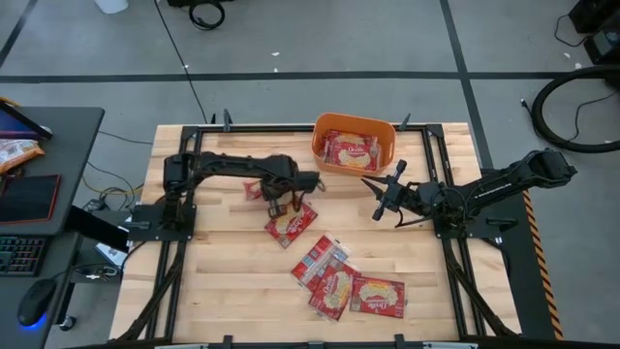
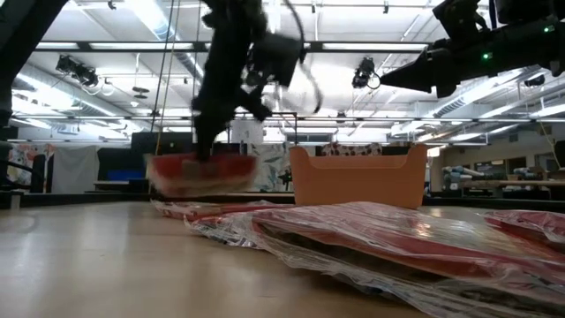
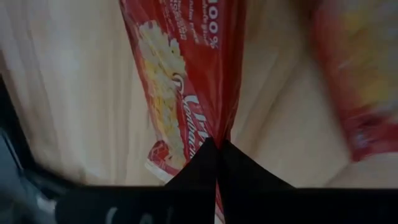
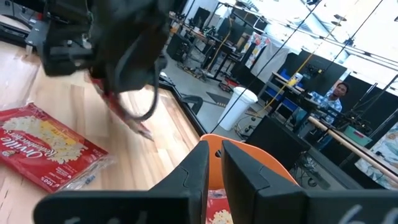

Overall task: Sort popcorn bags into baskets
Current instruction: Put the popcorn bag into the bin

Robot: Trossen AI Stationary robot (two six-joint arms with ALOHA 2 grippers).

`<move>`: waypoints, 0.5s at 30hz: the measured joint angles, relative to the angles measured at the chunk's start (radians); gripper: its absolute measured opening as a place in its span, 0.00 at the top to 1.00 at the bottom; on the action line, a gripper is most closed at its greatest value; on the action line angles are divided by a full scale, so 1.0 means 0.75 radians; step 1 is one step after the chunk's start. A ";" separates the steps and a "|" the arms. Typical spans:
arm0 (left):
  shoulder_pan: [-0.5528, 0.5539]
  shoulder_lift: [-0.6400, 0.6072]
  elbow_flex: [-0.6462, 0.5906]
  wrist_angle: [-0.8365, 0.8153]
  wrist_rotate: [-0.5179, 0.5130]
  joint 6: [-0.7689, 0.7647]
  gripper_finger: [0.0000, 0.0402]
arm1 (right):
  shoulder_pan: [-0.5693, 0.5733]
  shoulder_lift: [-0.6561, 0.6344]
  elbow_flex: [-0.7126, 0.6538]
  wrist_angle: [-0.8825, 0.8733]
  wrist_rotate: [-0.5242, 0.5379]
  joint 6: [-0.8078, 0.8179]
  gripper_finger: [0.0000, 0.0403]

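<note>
I should use my left gripper to let go of the red popcorn bag it has on top of the popcorn inside the orange basket (image 1: 349,150).
My left gripper (image 1: 282,202) hangs over the middle of the table, shut on one red popcorn bag (image 1: 254,190), which is blurred in the low view (image 2: 201,173). A second bag (image 1: 291,226) lies flat just near of it. A loose heap of bags (image 1: 344,283) lies toward the near edge. The orange basket (image 1: 321,145) stands at the far edge with popcorn bags (image 1: 351,149) inside. My right gripper (image 1: 376,199) waits level in the air, to the right of the left gripper. Its fingers (image 4: 214,152) are almost together, with nothing between them. My left gripper pinches the popcorn bag between its two fingers at one end (image 3: 216,132). The fingers come steeply from above. The bag is lifted clear of the table and stretches away below the fingers.
Black frame rails (image 1: 174,254) run along the table's left and right sides. The basket's wall (image 2: 353,181) rises behind the heap. A desk at the left holds an orange snack bag (image 1: 19,151), a keyboard and a mouse. A person (image 4: 336,93) sits far off in the room.
</note>
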 joint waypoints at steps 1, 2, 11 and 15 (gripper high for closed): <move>0.000 0.000 0.048 0.002 0.021 0.027 0.99 | 0.000 0.000 0.000 -0.005 0.005 0.000 0.88; 0.001 -0.001 0.101 0.002 0.045 0.055 0.99 | 0.001 0.000 0.000 -0.010 0.006 0.000 0.88; 0.007 -0.006 0.480 0.134 0.123 0.210 0.99 | 0.001 0.000 0.000 -0.030 0.009 0.032 0.88; 0.007 -0.007 0.522 0.352 0.140 0.301 0.99 | 0.001 0.000 0.000 -0.013 0.009 0.014 0.88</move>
